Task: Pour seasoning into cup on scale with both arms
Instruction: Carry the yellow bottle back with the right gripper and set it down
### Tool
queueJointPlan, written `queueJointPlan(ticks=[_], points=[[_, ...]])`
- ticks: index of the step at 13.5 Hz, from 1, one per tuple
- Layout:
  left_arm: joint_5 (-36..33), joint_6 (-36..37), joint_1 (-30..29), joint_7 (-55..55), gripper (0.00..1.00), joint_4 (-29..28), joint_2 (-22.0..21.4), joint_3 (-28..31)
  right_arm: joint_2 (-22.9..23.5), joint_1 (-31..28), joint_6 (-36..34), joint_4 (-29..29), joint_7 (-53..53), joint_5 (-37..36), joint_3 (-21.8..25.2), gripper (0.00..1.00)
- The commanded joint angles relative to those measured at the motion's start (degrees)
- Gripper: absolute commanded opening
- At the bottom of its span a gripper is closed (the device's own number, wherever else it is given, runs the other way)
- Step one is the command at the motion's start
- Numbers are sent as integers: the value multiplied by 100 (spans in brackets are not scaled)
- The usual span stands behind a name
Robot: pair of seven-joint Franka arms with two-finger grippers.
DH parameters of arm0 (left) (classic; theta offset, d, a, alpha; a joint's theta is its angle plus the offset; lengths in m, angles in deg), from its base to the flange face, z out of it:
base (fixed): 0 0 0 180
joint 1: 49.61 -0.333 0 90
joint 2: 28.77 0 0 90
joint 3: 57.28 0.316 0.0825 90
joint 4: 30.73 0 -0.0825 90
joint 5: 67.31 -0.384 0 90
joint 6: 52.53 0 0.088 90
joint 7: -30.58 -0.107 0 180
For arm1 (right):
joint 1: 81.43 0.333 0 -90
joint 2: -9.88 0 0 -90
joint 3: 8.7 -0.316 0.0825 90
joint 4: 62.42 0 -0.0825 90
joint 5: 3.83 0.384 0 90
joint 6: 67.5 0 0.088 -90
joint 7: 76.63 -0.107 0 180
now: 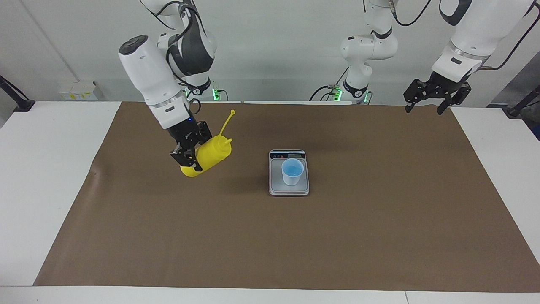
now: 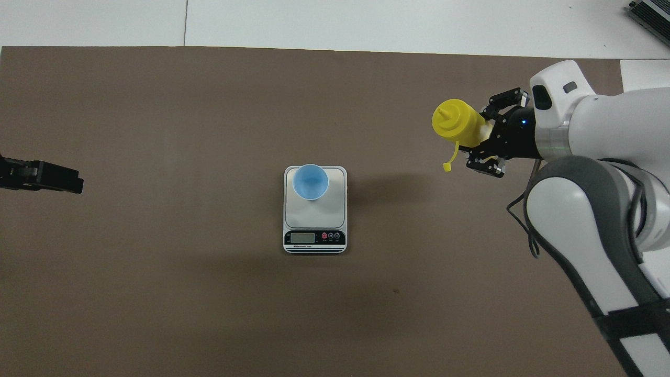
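Next, I set the yellow squeeze bottle upright on my right gripper's side of the brown mat (image 2: pixel 494 186), level with the light-blue cup.
The seasoning, a yellow squeeze bottle (image 1: pixel 211 153) (image 2: pixel 456 122), hangs tilted above the brown mat, nozzle up and leaning toward the scale. Its open cap strap (image 1: pixel 228 119) dangles free. My right gripper (image 1: pixel 190 158) (image 2: pixel 489 132) is shut on the bottle's lower body, over the mat toward the right arm's end. The light-blue cup (image 1: pixel 292 171) (image 2: pixel 310 181) stands upright on the grey scale (image 1: pixel 289 190) (image 2: pixel 314 215) at the table's middle, well apart from the bottle. Up in the air at the left arm's end, my left gripper (image 1: pixel 426 102) (image 2: pixel 54 178) waits open with nothing in it.
A brown mat (image 1: pixel 379 219) covers most of the white table (image 1: pixel 50 177). The scale's display strip (image 2: pixel 314 237) faces the robots. A dark device (image 2: pixel 650 12) lies at the table's corner, farthest from the robots, at the right arm's end.
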Motion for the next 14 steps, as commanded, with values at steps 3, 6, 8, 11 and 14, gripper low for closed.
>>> queueJointPlan(ticks=[3,6,8,11,14], points=[[41,92,-91,19,100,-42,-84,-46,-337,-825,84,918,1651,2287,-66,0],[41,92,-91,19,100,-42,-84,-46,-310,-1195,110,1375,2382,3249,-66,0],[41,92,-91,19,100,-42,-84,-46,-232,-1345,145,1630,2970,4029,-57,0],[41,92,-91,19,100,-42,-84,-46,-117,-1573,146,1982,3649,4901,-57,0],[41,92,-91,19,100,-42,-84,-46,6,-1757,102,2150,3965,5255,-57,0]])
